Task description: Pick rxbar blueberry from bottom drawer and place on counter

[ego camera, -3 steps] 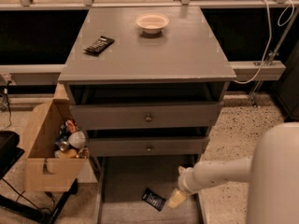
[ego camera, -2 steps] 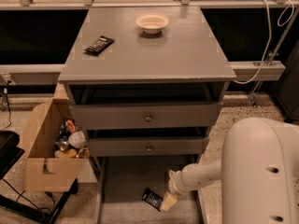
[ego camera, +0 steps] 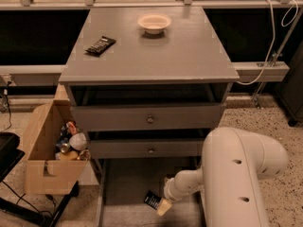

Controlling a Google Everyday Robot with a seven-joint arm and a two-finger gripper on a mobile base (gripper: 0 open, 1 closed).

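Observation:
The robot's gripper will next close on the near end of the rxbar blueberry [ego camera: 156,203], beside the white arm in the bottom drawer.
The rxbar blueberry [ego camera: 152,200], a small dark packet with pale lettering, lies flat on the grey floor of the pulled-out bottom drawer [ego camera: 123,188]. My gripper [ego camera: 164,206] reaches down into that drawer from the right, its pale tip just right of the packet and touching or nearly touching its edge. The white arm fills the lower right. The counter [ego camera: 189,56] is the broad grey top of the cabinet, above.
On the counter sit a white bowl [ego camera: 154,22] at the back and a longer black bar with white marks [ego camera: 100,45] at the left. Two upper drawers with round knobs [ego camera: 150,119] stand slightly open. A cardboard box of cans [ego camera: 52,155] stands left of the cabinet.
My arm has swung in from the right and lowered into the bottom drawer, bringing the gripper leftward up against the packet. The packet has not moved.

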